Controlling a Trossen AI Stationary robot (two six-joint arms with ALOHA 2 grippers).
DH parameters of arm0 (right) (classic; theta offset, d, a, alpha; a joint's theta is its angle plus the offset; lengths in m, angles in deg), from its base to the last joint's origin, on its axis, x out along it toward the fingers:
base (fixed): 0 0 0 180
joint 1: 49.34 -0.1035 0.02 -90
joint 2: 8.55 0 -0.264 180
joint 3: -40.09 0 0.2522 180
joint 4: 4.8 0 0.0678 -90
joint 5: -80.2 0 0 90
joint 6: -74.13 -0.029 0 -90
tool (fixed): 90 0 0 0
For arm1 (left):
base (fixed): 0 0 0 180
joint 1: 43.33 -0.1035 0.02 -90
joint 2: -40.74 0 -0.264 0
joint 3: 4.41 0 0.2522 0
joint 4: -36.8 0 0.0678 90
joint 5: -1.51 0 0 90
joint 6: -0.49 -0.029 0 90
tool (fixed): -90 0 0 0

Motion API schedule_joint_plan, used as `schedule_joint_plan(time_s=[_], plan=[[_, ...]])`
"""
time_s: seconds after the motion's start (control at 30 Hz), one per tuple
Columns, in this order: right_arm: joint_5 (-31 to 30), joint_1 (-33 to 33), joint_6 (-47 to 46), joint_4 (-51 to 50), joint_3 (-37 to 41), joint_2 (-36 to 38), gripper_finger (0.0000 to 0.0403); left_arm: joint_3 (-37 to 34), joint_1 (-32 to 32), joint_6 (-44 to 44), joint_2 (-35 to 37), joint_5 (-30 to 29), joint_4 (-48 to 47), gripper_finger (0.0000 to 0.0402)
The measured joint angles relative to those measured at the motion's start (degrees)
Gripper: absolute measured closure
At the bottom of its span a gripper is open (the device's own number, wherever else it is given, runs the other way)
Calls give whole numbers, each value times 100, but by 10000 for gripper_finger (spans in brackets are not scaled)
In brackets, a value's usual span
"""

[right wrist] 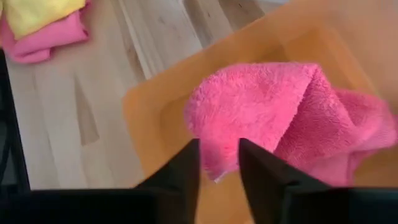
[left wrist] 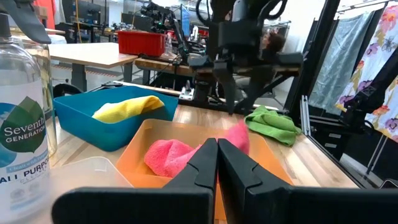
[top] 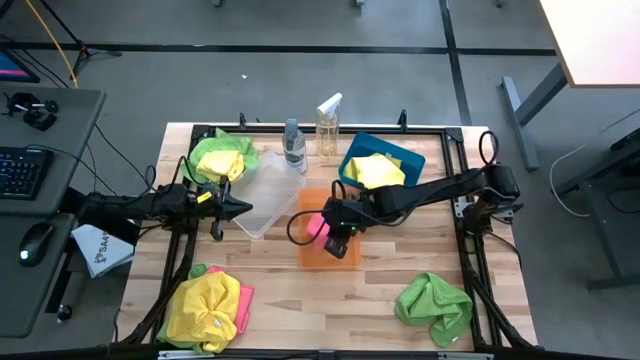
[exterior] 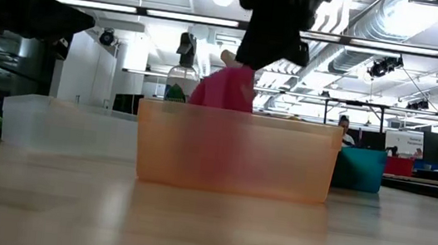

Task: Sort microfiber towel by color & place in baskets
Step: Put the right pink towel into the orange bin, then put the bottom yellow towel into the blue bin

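Next, I will grip with my left gripper the top of the yellow towel (top: 213, 294) covering the near pile's pink and green towels.
My right gripper (top: 335, 236) hangs over the translucent orange bin (top: 318, 260), open above a hot pink towel (right wrist: 267, 118). In the low view this pink towel (exterior: 227, 90) rises above the bin's rim. My left gripper (left wrist: 216, 149) is shut and holds nothing, hovering above the clear bin (top: 268, 195). A yellow towel (top: 378, 170) lies in the teal bin (top: 410, 158). One lime green towel (top: 435, 305) lies on the table near the right front. A second green towel (top: 222, 158) sits at the far left. A yellow, pink and green pile (top: 210, 305) lies at the near left. My right gripper holds its two fingers apart just over the pink towel, coming from above and pointing down. The towel stands below the fingers, drawn up into a peak (left wrist: 239, 132). Its lower part (left wrist: 171, 158) rests on the orange bin's floor.
Two spray bottles (top: 293, 145) (top: 328, 125) stand at the far edge behind the bins. A black frame (top: 470, 240) runs around the table's sides. Bare wood (top: 330, 305) lies between the near-left pile and the near-right green towel.
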Motion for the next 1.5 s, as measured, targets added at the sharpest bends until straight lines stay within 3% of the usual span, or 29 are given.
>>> schedule_joint_plan(time_s=[0.17,0.27,0.53,0.67,0.8,0.9,1.0,1.2,1.3,1.5], plan=[[-10,0,567,-758,-747,1,199,0,-1,0,-1,1,0,401],[-61,0,653,-1305,-1321,9,165,0,0,0,1,-1,0,401],[-396,-431,224,-3012,-2233,75,147,0,2,-59,-1,-192,20,401],[-1068,-1046,-535,-3648,-1944,414,147,0,-1,156,-1,-558,301,401],[-1498,-1722,-1949,-3852,-1255,886,147,0,-1,1574,1,-520,1352,401],[-1646,-2197,-3203,-3765,-673,1241,146,0,-1,2440,-18,-1029,2157,401],[-1809,-2619,-4195,-3482,-146,1471,146,64,-3,2744,-180,-1304,2673,401],[-1946,-2928,-4902,-3274,354,1563,146,975,76,3174,-1377,-245,1967,387],[-1944,-2837,-4862,-3265,374,1563,146,1775,167,3321,-2240,528,949,362],[-1968,-2636,-4435,-3224,339,1563,146,3251,653,3944,-3863,2691,-1732,289]])
